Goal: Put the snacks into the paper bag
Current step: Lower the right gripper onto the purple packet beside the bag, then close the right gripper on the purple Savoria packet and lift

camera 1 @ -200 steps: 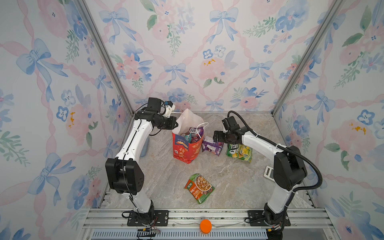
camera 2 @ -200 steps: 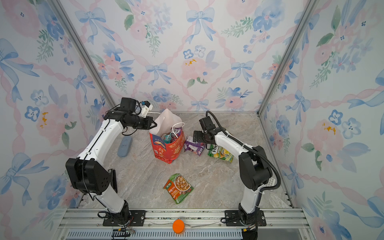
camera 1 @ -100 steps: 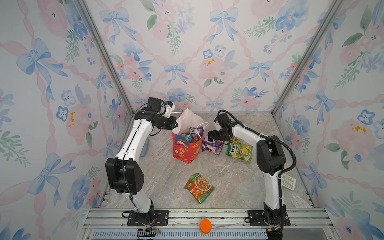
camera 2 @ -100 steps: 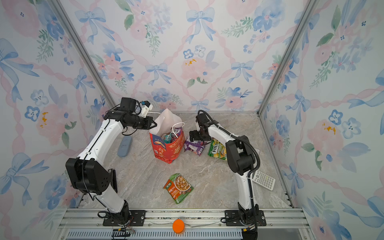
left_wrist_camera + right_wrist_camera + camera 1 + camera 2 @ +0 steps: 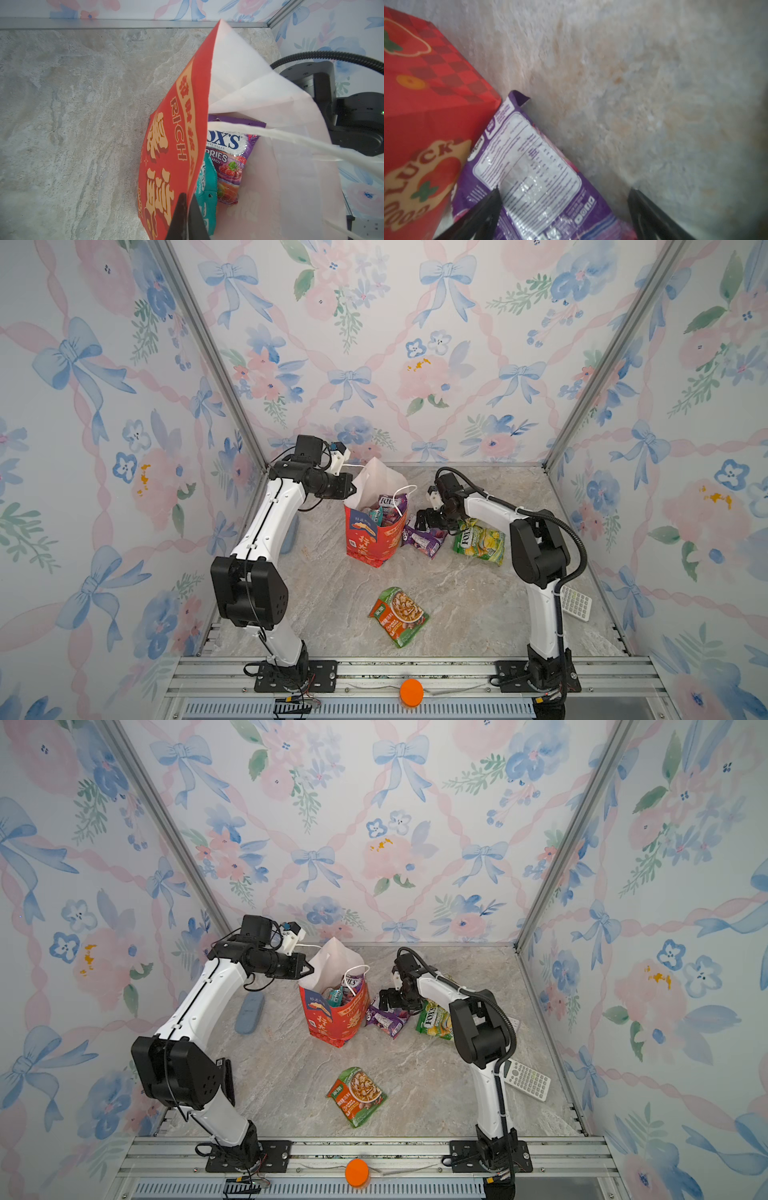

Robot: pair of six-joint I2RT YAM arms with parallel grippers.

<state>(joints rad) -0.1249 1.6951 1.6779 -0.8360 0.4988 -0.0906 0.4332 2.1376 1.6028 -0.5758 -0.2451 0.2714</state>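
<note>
I can see the purple packet lying against the red paper bag's side, so I will use my right gripper to pull it toward the front and pinch its free edge (image 5: 440, 541) before lifting.
The red paper bag (image 5: 374, 541) (image 5: 336, 1021) stands upright in the middle of the table. My left gripper (image 5: 351, 491) (image 5: 310, 970) (image 5: 188, 207) is shut on its rim, holding the mouth wide. Inside lie a purple FOX'S packet (image 5: 228, 160) and a teal packet (image 5: 207, 187). My right gripper (image 5: 420, 519) (image 5: 385, 999) (image 5: 564, 189) is open just above a purple packet (image 5: 428, 542) (image 5: 390, 1022) (image 5: 529, 166) lying against the bag's right side. A yellow-green FOX'S packet (image 5: 480, 542) (image 5: 434, 1022) lies further right. A green-orange packet (image 5: 399, 616) (image 5: 358, 1096) lies near the front.
A white calculator (image 5: 575, 602) (image 5: 528, 1079) lies by the right wall behind the right arm. A grey-blue flat object (image 5: 249, 1013) rests near the left wall. An orange disc (image 5: 411, 692) sits on the front rail. Floral walls close in three sides.
The right arm has folded in and its open gripper has shifted left onto the purple packet beside the bag, uncovering the calculator. The left gripper has kept hold of the bag's rim.
</note>
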